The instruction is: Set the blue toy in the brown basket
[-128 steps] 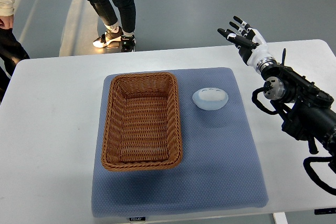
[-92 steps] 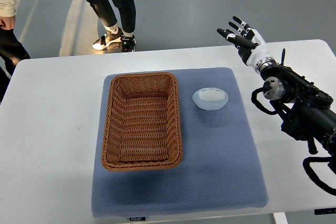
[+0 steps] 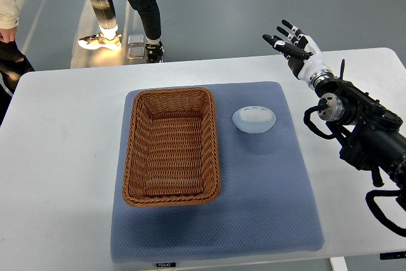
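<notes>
The far side [image 3: 257,111] of the blue toy next to the brown basket should be reached next by my right gripper, which should close there.
A pale blue rounded toy [image 3: 254,119] lies on the blue mat [image 3: 266,195], just right of the brown wicker basket [image 3: 136,150]. The basket is empty and stands on the left part of the mat. My right hand [image 3: 290,39] is raised over the far edge of the table, up and to the right of the toy, fingers spread and holding nothing. Its black arm runs back along the right edge. The left arm does not show.
The white table [image 3: 57,157] carries the mat. A person's legs [image 3: 120,4] stand on the floor beyond the far edge, and another person [image 3: 9,23] stands at the far left corner.
The person behind the table has stepped to the left. My right hand, the toy and the basket have not moved.
</notes>
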Motion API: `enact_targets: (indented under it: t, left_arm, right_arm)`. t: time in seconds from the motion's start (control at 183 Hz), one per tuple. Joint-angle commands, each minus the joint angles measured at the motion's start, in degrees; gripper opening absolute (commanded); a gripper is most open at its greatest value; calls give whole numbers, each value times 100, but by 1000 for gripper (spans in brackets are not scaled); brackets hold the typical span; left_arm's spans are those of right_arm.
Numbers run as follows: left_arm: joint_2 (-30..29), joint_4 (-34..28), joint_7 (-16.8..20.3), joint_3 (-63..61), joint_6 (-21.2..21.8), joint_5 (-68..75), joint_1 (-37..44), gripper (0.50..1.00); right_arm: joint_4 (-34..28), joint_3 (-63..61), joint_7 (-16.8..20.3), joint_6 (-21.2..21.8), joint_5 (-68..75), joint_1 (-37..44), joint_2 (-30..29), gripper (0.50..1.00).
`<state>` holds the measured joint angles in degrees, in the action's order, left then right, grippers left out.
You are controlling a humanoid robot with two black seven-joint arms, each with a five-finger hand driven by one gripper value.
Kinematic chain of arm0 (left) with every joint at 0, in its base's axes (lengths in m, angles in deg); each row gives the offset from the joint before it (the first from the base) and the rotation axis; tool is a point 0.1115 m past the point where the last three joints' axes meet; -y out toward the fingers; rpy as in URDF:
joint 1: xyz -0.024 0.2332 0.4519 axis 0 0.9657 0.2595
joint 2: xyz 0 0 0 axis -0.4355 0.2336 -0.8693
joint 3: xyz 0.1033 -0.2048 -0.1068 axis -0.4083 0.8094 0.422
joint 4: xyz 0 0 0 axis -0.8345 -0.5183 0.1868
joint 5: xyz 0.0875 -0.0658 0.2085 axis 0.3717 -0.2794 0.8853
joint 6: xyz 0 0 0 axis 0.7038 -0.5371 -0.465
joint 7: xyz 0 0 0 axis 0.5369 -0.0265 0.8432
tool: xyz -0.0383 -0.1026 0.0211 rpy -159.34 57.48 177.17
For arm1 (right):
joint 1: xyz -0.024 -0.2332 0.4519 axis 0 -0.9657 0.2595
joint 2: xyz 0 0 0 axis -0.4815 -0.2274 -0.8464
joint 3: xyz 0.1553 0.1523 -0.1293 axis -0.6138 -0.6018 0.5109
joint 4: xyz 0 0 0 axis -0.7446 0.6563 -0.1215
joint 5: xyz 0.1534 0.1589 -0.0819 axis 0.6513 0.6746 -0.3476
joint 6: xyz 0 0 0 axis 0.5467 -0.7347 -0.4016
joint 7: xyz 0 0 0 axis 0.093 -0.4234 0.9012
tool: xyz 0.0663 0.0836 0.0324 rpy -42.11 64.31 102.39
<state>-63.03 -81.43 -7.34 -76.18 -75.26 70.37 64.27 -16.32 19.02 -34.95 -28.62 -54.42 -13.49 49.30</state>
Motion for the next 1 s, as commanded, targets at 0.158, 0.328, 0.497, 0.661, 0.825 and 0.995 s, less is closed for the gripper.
enact_targets:
  t: [0.158,0.328,0.497,0.661,0.825,0.995]
  left_arm:
    - [0,-6,0,0,-1,0,0,1000]
    - [0,-6,0,0,-1,0,0,1000]
    - [0,-6,0,9,-1,0,0,1000]
    - [0,-6,0,0,-1,0,0,1000]
    - [0,-6,0,9,8,0,0,1000]
    - [0,-6,0,0,-1,0,0,1000]
  right_arm:
    - [-1,-21,0,1,0,8,47,911]
    - [-1,-12,0,-8,-9,43,47,911]
    - [8,-12,0,-17,-9,96,56,911]
    - [-291,-249,9,9,96,8,442,911]
    - [-361,-249,18,1,96,-71,504,911]
    - [-642,-214,79,-34,61,-80,776,911]
